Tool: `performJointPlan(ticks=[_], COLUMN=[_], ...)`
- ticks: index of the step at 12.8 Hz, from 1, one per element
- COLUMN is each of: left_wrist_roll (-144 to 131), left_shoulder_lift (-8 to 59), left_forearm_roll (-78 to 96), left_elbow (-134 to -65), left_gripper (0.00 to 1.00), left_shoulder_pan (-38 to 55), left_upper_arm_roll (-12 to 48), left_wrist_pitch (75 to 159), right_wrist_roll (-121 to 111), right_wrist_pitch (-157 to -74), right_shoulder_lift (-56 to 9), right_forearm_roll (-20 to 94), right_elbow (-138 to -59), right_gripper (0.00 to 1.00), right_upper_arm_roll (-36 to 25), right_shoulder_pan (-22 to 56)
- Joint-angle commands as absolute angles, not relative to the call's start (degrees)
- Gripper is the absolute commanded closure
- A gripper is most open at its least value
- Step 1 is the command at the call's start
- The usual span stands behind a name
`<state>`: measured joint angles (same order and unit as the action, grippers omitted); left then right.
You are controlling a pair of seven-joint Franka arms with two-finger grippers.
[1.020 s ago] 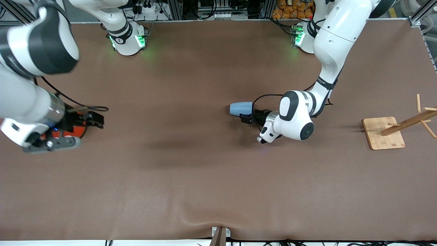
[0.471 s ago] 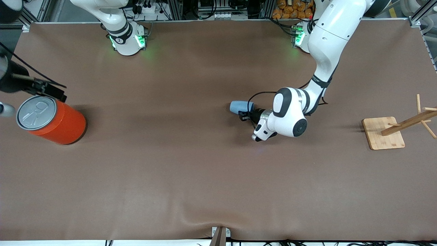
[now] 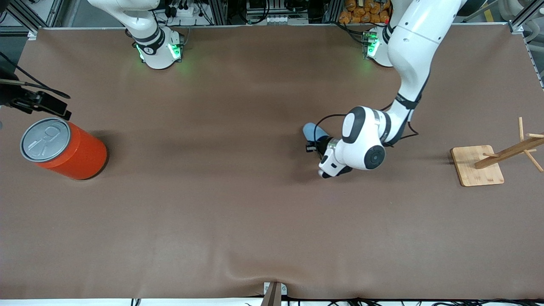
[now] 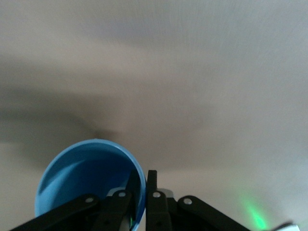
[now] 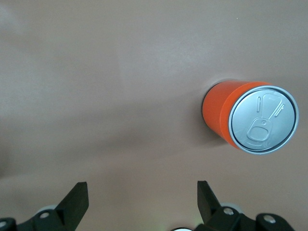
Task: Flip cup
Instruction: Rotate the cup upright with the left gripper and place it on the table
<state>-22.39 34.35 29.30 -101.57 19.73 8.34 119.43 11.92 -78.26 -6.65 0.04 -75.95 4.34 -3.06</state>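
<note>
Next, I release the light-blue cup, now held tilted above the table, with my left gripper on the brown table (image 3: 390, 186) near the wooden rack's square base.
The small light-blue cup (image 3: 311, 130) is held tilted above the brown table, mid-table toward the left arm's end, partly hidden by the left wrist. My left gripper (image 3: 316, 142) is shut on the cup's rim. In the left wrist view the cup (image 4: 82, 183) shows its darker blue inside, with one finger (image 4: 131, 185) inside the rim and the other outside. My right gripper (image 5: 139, 199) is open and empty, up in the air at the right arm's end of the table, mostly outside the front view.
A large orange can (image 3: 63, 148) with a grey pull-tab lid stands at the right arm's end; it also shows in the right wrist view (image 5: 250, 118). A wooden rack on a square base (image 3: 478, 165) stands at the left arm's end.
My left gripper has turned and lifted the cup from lying on its side to a tilted pose. My right arm has drawn up and away from the orange can, leaving it standing.
</note>
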Motion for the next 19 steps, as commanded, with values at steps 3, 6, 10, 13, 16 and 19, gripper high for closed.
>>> performJointPlan(ticks=[3,6,10,13,16,19], left_wrist_roll=[-28.7,-32.5,-39.7,-43.8,-49.5,-50.9], left_shoulder_lift=[31.0,30.7,31.4,31.1,30.1,30.2], left_forearm_roll=[15.4,0.7,-12.6,-12.7,-14.1,-16.8], left_elbow=[-95.7,-92.3,-93.5,-95.1,-101.6,-101.6], left_gripper=[1.00,1.00,1.00,1.00,1.00,0.01], left_shoulder_pan=[12.8,10.5,8.9,9.5,11.9,11.3], left_upper_arm_roll=[7.6,2.5,-0.8,-0.8,-0.7,-0.4], left_wrist_pitch=[119.3,120.0,127.8,128.1,133.9,134.5], right_wrist_roll=[13.4,12.6,11.5,9.2,9.2,8.6], right_wrist_pitch=[-77.0,-80.1,-85.9,-82.6,-80.6,-74.1], right_shoulder_lift=[-4.9,-1.4,4.0,1.8,1.9,2.1], right_forearm_roll=[1.8,2.0,2.0,0.8,0.8,1.8], right_elbow=[-75.6,-81.5,-88.9,-82.7,-81.4,-81.5], right_gripper=[0.00,0.00,0.00,0.00,0.00,0.00], right_upper_arm_roll=[5.3,4.8,4.8,5.0,5.0,4.7], right_shoulder_pan=[-3.0,-3.5,-3.8,-3.4,-3.5,-3.7])
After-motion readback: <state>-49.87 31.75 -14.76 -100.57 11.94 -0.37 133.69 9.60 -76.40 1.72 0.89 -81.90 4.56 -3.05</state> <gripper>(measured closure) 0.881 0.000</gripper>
